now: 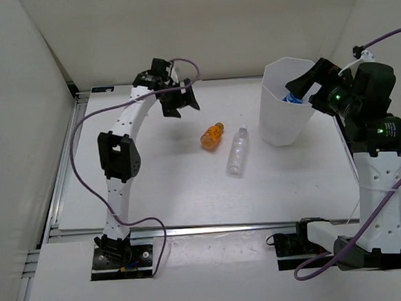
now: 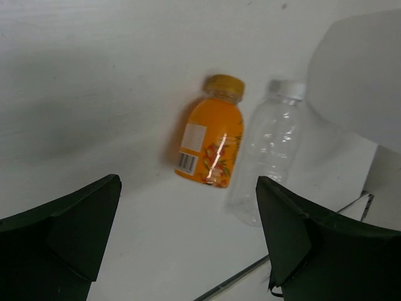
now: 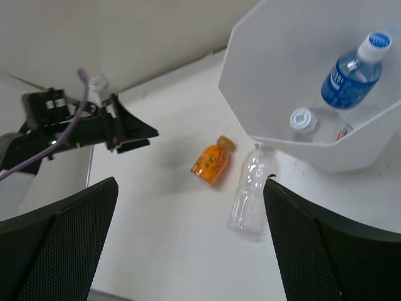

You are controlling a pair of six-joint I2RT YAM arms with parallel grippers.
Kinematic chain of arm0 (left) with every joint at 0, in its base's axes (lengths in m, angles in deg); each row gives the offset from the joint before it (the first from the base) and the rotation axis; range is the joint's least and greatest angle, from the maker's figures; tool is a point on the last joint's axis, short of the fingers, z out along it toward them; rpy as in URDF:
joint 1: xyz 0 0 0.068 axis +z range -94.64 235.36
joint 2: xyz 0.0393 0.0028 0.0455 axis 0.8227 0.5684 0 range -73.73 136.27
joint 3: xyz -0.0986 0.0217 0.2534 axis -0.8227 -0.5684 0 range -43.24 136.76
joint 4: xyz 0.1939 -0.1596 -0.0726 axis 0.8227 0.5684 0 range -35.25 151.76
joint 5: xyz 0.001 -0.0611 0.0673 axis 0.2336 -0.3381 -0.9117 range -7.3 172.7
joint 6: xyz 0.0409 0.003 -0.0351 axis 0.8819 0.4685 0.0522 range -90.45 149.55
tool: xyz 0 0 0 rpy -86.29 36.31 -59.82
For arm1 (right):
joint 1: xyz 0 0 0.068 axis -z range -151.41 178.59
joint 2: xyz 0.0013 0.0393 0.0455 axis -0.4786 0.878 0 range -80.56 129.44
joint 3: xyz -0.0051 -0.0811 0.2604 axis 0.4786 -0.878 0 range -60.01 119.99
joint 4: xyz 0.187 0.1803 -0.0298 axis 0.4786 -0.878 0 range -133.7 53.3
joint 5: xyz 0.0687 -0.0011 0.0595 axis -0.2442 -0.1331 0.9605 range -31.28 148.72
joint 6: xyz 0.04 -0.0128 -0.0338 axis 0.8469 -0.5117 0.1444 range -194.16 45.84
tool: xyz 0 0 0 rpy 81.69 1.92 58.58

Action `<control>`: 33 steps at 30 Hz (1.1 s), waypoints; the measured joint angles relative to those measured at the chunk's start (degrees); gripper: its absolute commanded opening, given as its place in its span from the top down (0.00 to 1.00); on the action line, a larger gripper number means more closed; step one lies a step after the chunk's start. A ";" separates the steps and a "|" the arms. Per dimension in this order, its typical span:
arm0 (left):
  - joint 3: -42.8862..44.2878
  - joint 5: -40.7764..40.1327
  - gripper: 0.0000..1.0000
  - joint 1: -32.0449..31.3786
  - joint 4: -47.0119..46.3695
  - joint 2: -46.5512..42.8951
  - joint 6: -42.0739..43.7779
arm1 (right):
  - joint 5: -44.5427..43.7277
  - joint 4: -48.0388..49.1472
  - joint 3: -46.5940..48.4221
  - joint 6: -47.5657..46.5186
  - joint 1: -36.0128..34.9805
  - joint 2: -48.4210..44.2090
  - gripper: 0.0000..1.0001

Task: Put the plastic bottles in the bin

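Note:
The robot's left gripper needs to grasp the lower body of the short orange bottle (image 1: 210,140) (image 2: 209,152), around its label and well below the bottle's cap.
A short orange bottle (image 1: 212,135) and a clear unlabelled bottle with a white cap (image 1: 238,152) lie side by side mid-table; both show in the left wrist view (image 2: 210,141) (image 2: 269,153) and the right wrist view (image 3: 213,161) (image 3: 250,191). The white faceted bin (image 1: 281,117) stands at the back right. Inside it are a blue-labelled bottle (image 3: 351,75) and a second bottle (image 3: 307,123). My left gripper (image 1: 180,100) is open and empty, raised left of the orange bottle. My right gripper (image 1: 305,88) is open and empty above the bin's rim.
White walls close the table at the back and left. A metal rail (image 1: 213,227) runs along the table's near edge. The left arm's purple cable (image 1: 82,124) loops over the left side.

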 measured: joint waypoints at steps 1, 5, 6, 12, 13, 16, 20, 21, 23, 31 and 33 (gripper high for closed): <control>-0.68 0.02 0.00 -0.48 1.36 1.77 0.24 | 0.37 -0.46 -0.96 0.11 -0.02 -0.20 0.00; -0.13 -0.04 0.00 -3.37 3.06 8.26 0.96 | 0.81 -2.29 -2.25 0.07 -0.02 -0.17 0.00; -0.13 -0.07 0.00 -4.22 2.93 9.22 1.09 | 0.83 -2.40 -2.23 -0.04 -0.02 -0.20 0.00; 0.15 -0.09 0.00 -8.00 0.85 9.73 1.38 | 0.79 -2.64 -1.79 -0.87 -0.02 0.13 0.00; 0.33 -0.11 0.00 -8.55 0.63 9.73 1.49 | 0.79 -2.64 -1.77 -1.01 0.00 0.15 0.00; 0.68 -0.07 0.00 -9.55 -0.04 9.73 1.66 | 0.66 -2.69 -1.77 -1.44 0.00 0.17 0.00; 0.55 0.11 0.00 -10.36 -0.66 9.73 1.95 | 0.37 -3.10 -1.79 -1.64 0.00 0.17 0.00; 0.50 0.22 0.00 -10.54 -0.66 9.75 1.99 | 0.35 -3.23 -1.77 -1.68 0.00 0.17 0.00; 0.48 0.37 0.00 -10.64 -0.68 9.94 2.10 | 0.35 -3.52 -1.77 -1.84 -0.02 0.17 0.00; -1.95 2.60 0.17 -10.93 -1.57 12.52 2.21 | -0.31 -3.93 -1.77 -2.75 0.00 0.17 0.00; -3.52 3.74 0.22 -10.99 -1.53 12.98 2.19 | -0.70 -4.04 -1.77 -2.86 0.00 0.17 0.00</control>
